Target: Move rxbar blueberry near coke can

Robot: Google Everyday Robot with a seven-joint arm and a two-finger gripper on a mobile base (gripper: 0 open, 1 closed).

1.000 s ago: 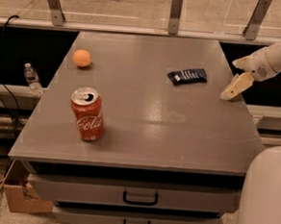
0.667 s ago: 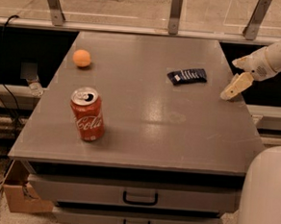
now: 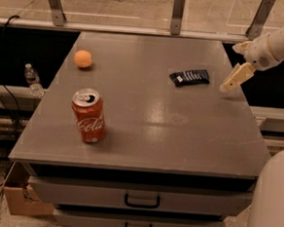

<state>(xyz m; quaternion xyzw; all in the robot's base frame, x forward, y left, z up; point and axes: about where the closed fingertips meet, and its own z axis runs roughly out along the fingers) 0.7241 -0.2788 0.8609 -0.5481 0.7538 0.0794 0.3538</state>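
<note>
Next, my gripper goes to the middle of the rxbar blueberry [image 3: 192, 78] and closes there, so the wrapper can be lifted off the table.
The rxbar blueberry [image 3: 189, 78] is a flat dark navy wrapper with white lettering, lying on the far right part of the grey table [image 3: 179, 137]. The coke can [image 3: 89, 115] is red with white script and a silver top, and stands upright at the front left, far from the bar. My gripper [image 3: 236, 64] hangs over the table's right edge, just right of the bar and apart from it. It is open and holds nothing, with one pale finger [image 3: 236, 77] pointing down towards the table.
A small orange ball [image 3: 83, 59] lies at the far left of the table. Drawers with handles [image 3: 141, 201] are under the front edge. A water bottle [image 3: 32, 78] stands on a ledge to the left. A glass rail with posts [image 3: 177, 10] runs behind the table.
My gripper has shifted very slightly up and to the left, towards the bar. The bar, the can and the ball have not moved.
</note>
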